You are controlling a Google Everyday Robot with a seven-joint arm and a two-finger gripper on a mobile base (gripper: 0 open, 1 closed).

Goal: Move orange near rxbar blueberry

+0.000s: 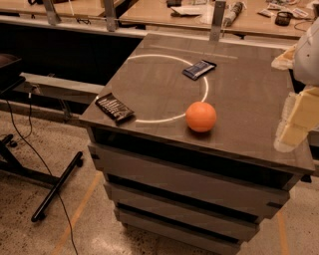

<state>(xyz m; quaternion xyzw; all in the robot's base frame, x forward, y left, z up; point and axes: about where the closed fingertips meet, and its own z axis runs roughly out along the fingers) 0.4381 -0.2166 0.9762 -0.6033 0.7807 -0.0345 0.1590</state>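
My gripper goes to the orange next. It should then close on the orange's side (209,116) that faces away from the black-brown wrapped bar.
The orange (201,116) sits on the dark tabletop (249,94) near its front edge, on the white circle line. The rxbar blueberry (199,69), in a dark blue wrapper, lies flat further back on the circle's far right side, apart from the orange. My gripper (294,124) is at the right edge of the view, over the table's right side, to the right of the orange and apart from it. It holds nothing that I can see.
A black-brown wrapped bar (114,107) with white lettering lies at the table's front left corner. Wooden tables (149,12) with clutter stand behind. A black stand base (55,187) and cables are on the floor at left.
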